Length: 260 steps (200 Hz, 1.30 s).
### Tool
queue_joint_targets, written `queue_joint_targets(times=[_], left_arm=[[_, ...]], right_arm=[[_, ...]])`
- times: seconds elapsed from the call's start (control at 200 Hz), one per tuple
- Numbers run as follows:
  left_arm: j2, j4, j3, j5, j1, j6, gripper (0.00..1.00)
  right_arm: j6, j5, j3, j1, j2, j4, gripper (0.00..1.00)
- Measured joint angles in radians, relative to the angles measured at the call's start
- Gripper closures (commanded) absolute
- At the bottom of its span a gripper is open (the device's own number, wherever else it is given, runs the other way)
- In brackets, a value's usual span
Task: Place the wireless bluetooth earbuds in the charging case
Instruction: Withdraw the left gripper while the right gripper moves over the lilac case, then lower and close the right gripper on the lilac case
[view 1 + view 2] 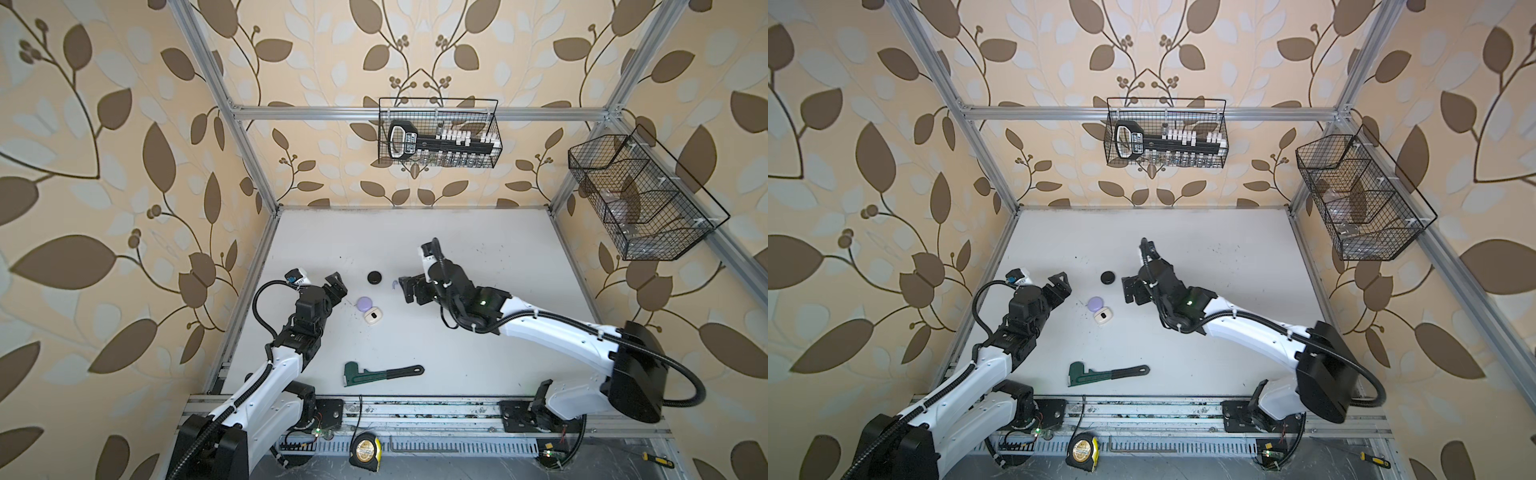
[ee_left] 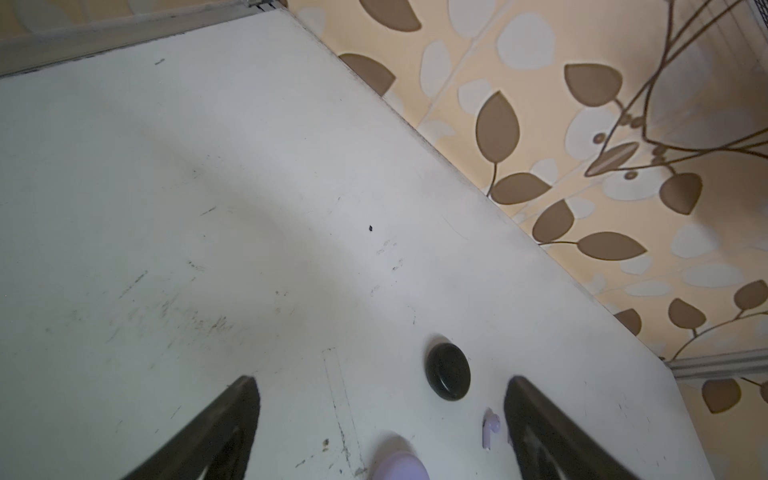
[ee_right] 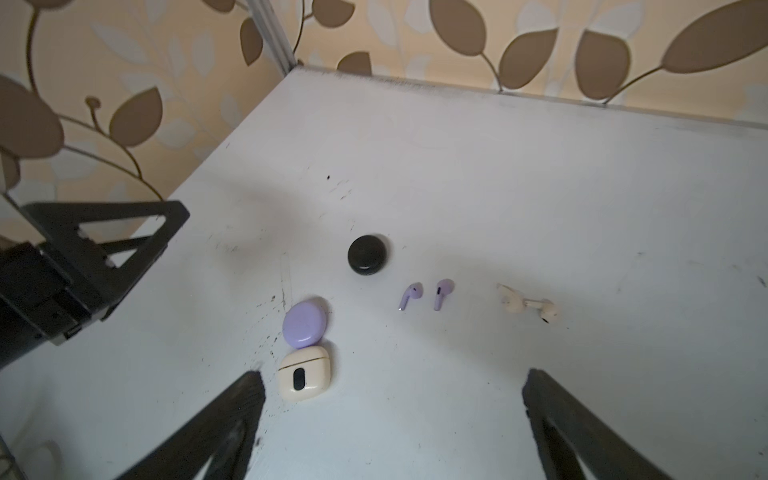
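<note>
The lilac case is touching the white case. I need to close my right gripper on the round sides of the lilac case point(image 1: 364, 304) point(image 3: 304, 324).
Three shut charging cases lie mid-table in both top views: black point(image 1: 375, 277) point(image 1: 1108, 277), lilac point(image 1: 365, 304) and white point(image 1: 372, 316), the last two touching. In the right wrist view two lilac wireless bluetooth earbuds point(image 3: 410, 295) point(image 3: 442, 293) lie beside the black case point(image 3: 368, 254), and two white earbuds point(image 3: 511, 299) lie further along. One lilac earbud point(image 2: 490, 428) shows in the left wrist view. My left gripper point(image 1: 337, 286) point(image 2: 382, 380) is open and empty, left of the cases. My right gripper point(image 1: 405, 289) point(image 3: 395, 374) is open and empty, right of them.
A green pipe wrench point(image 1: 382, 372) lies near the table's front edge. A tape measure point(image 1: 365, 450) and a small screwdriver point(image 1: 415, 446) rest on the front rail area. Wire baskets hang on the back wall point(image 1: 438, 133) and the right wall point(image 1: 640, 199).
</note>
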Motion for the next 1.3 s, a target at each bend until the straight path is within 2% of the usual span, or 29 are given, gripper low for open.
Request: queue_joint_targets(times=[0.225, 0.425, 0.71, 0.915, 1.3], left_arm=[[0.002, -0.075, 0.019, -0.124, 0.0, -0.071, 0.07], [0.002, -0.159, 0.024, -0.219, 0.0, -0.155, 0.09], [0.002, -0.204, 0.037, -0.252, 0.0, -0.204, 0.09], [0.001, -0.212, 0.037, -0.261, 0.0, -0.206, 0.1], [0.001, -0.214, 0.037, -0.27, 0.0, -0.206, 0.09]], right_arm=[[-0.032, -0.047, 0.275, 0.099, 0.322, -0.149, 0.07], [-0.053, -0.063, 0.452, 0.098, 0.504, -0.273, 0.08], [-0.088, -0.064, 0.732, 0.096, 0.735, -0.42, 0.14], [-0.108, -0.084, 0.842, 0.09, 0.845, -0.488, 0.17], [-0.14, -0.135, 0.913, 0.056, 0.909, -0.55, 0.3]])
